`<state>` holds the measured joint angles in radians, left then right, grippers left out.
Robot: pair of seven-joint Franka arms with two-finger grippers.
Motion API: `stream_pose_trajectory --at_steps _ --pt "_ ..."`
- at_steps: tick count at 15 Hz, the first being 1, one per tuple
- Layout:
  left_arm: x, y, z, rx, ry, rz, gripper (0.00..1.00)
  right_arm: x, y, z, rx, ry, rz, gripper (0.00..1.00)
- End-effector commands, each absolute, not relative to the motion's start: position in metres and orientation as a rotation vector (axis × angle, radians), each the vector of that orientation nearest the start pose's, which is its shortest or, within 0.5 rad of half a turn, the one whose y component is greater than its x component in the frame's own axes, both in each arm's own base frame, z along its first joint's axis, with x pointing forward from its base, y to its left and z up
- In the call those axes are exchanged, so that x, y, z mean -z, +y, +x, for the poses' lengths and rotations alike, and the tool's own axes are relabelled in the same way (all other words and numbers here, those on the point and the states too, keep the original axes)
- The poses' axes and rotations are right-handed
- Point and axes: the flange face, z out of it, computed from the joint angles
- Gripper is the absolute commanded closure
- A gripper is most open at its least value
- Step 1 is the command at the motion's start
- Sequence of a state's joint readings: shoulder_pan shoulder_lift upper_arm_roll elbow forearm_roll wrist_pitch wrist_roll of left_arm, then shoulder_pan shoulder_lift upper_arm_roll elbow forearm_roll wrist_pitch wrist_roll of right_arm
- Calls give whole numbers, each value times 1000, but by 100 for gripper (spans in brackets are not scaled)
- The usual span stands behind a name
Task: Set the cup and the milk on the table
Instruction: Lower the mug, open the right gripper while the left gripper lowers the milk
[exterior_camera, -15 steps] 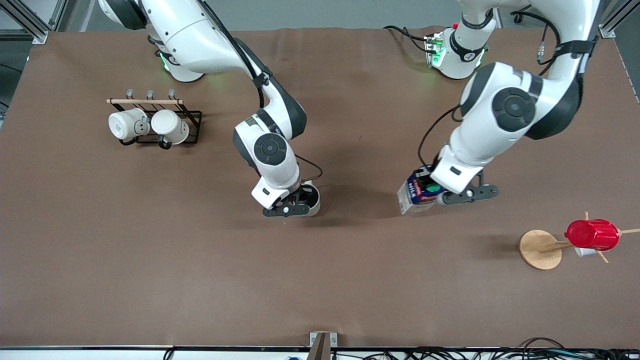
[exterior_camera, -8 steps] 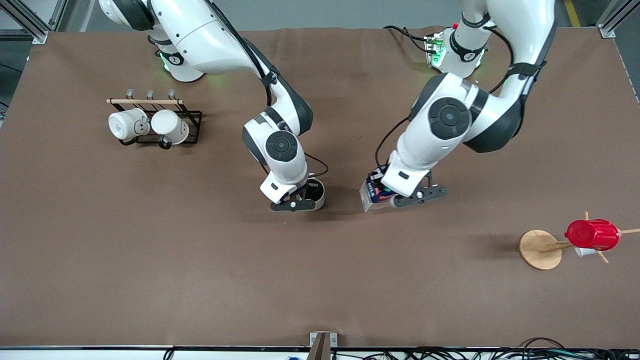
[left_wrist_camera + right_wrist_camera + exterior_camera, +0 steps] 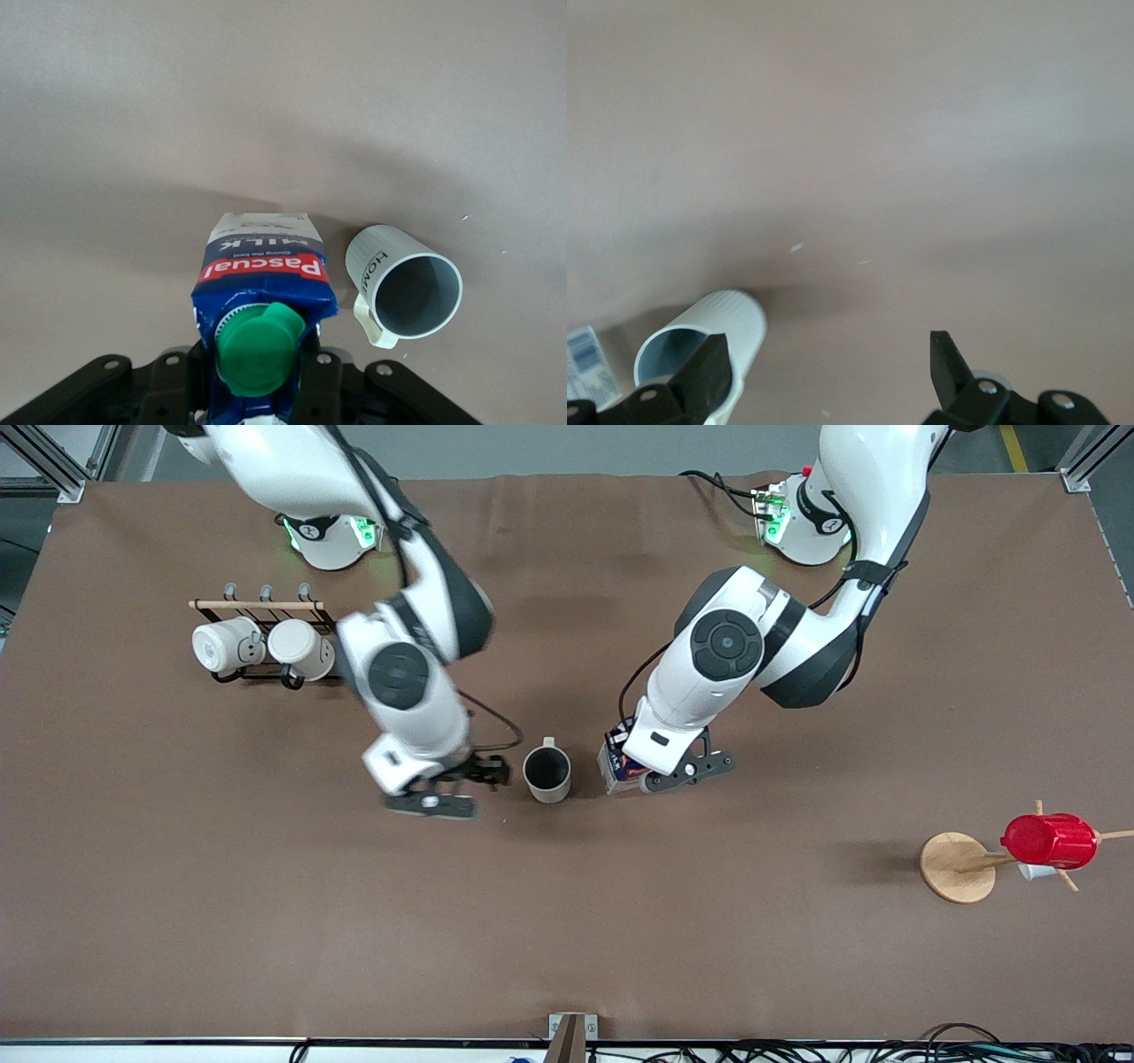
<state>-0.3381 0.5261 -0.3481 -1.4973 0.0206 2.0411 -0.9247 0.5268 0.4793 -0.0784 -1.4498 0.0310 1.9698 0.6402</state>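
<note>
Next, I let go of the milk carton with my left gripper on the table snug (image 3: 596,787) (image 3: 315,232) against the side of the cream-white cup that faces the peg stand.
The cream-white cup (image 3: 547,774) stands upright on the brown table (image 3: 567,921), its grey inside showing. It also shows in the left wrist view (image 3: 403,279) and the right wrist view (image 3: 713,323). My right gripper (image 3: 461,784) is open and empty, just beside the cup toward the right arm's end; in the right wrist view (image 3: 826,354) only bare table lies between its fingers. My left gripper (image 3: 660,775) is shut on the blue-and-white milk carton (image 3: 617,766), green cap up (image 3: 261,266), right beside the cup. I cannot tell whether the carton's base touches the table.
A black rack (image 3: 341,638) with two white mugs lying base-first stands toward the right arm's end. A wooden peg stand (image 3: 957,866) holding a red plastic cup (image 3: 1050,840) stands toward the left arm's end.
My right gripper has let go of the cup and drawn away toward the right arm's end. My left gripper has carried the milk across to just beside the cup.
</note>
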Motion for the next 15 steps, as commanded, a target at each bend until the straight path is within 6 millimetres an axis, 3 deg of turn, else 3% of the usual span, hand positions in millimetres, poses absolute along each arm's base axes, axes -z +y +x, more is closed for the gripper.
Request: stream_pose_trajectory --at_steps 1,3,5,7,10,13,14,15 --pt "-376 -427 571 -73 -428 -3239 76 -490 219 627 68 485 -3082 0" --pt "-367 -440 572 -79 -423 -3243 76 -527 160 627 72 595 -3062 0" --pt "-360 -452 569 -71 -439 -3234 76 -562 102 620 84 584 -3062 0" --pt "-358 -456 571 -48 -459 -3249 76 -592 49 605 71 560 -3069 0" --pt "-349 -465 568 -39 -442 -3265 76 -632 -14 573 37 522 -3079 0" --pt "-341 -467 568 -52 -442 -3262 75 -648 -59 551 1 420 -3080 0" --pt "-339 -468 567 -49 -439 -3264 73 -650 -64 550 2 417 -3080 0" --pt "-339 -470 565 -47 -432 -3267 61 -648 -58 551 -10 400 -3082 0"
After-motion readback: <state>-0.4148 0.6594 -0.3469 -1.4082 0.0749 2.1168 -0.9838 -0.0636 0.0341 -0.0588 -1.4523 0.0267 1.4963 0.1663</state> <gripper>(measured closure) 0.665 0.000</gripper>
